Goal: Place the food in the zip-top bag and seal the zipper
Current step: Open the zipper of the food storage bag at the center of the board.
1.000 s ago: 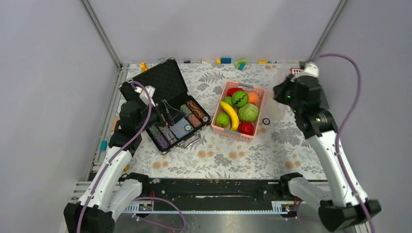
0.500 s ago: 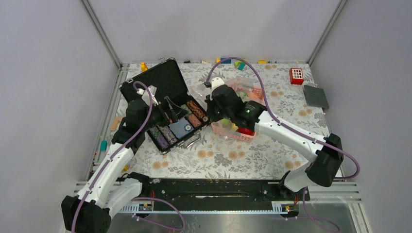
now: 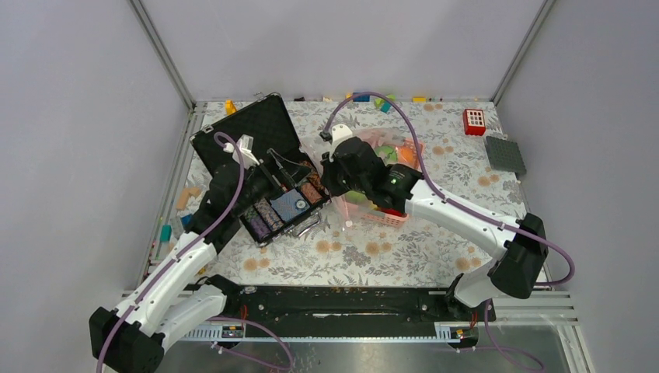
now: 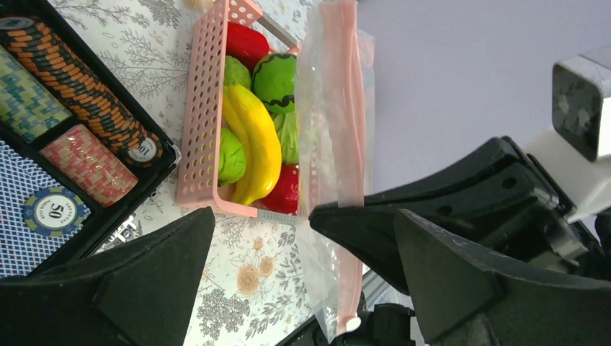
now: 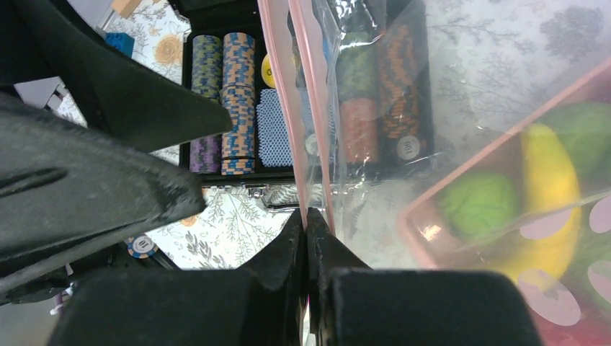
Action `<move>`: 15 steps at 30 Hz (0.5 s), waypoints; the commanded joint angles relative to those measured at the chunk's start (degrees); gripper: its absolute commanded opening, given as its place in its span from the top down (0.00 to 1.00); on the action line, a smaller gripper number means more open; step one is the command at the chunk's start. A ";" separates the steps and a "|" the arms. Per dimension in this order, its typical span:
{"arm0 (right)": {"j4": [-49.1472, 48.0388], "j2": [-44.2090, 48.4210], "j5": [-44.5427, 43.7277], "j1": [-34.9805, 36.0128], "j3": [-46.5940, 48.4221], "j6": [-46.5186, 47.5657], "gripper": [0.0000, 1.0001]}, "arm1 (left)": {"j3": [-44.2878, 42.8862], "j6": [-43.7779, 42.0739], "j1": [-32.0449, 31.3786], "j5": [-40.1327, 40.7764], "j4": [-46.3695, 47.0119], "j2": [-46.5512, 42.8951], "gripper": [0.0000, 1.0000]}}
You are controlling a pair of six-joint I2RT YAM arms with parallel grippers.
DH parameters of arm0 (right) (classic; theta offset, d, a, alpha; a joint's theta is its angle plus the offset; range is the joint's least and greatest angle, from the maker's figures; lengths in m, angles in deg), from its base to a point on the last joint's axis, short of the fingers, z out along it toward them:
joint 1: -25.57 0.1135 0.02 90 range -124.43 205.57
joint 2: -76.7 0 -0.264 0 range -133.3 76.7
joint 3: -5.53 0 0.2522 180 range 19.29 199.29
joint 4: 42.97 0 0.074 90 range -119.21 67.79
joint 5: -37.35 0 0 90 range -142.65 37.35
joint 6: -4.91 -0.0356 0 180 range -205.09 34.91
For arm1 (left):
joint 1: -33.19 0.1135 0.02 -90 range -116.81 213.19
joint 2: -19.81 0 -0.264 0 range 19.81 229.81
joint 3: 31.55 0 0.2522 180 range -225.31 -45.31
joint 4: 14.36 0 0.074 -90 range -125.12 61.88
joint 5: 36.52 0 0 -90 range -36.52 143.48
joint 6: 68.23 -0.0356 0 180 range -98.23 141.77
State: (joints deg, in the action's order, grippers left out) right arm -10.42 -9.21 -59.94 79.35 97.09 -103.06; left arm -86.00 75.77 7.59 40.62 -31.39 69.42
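Observation:
Next, my left gripper takes hold of the zipper edge (image 4: 349,144) before my right gripper, which is pinching both sides of the bag's zipper together, regrips one side.
The clear zip-top bag (image 3: 388,144) hangs over the pink basket (image 3: 371,215), held up by my right gripper (image 3: 332,167). In the right wrist view that gripper (image 5: 308,216) is shut on the bag's pink-tinted zipper strip (image 5: 277,86). My left gripper (image 3: 284,167) is open. In the left wrist view its jaws (image 4: 302,216) stand on either side of the bag's zipper edge (image 4: 339,130) without touching it. The food lies in the basket (image 4: 205,108): a yellow banana (image 4: 256,144), green round fruits (image 4: 274,72) and red apples (image 4: 288,191).
An open black case (image 3: 256,128) with rows of poker chips (image 3: 284,206) lies left of the basket, under my left arm. A red block (image 3: 474,122) and a grey plate (image 3: 505,154) sit at the far right. Small toy blocks (image 3: 361,97) line the back edge.
My right arm has swung from the far right to the middle, carrying the bag over the basket. My left gripper has moved right, toward the bag's edge.

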 commanded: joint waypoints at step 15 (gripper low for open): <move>1.27 2.21 18.23 1.33 17.43 -3.20 1.00 | -5.73 -5.21 -0.41 10.08 -11.68 -21.18 0.01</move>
State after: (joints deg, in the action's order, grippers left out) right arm -9.70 -6.46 -47.94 80.27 111.69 -104.70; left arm -89.62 72.51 7.37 48.49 -40.29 49.50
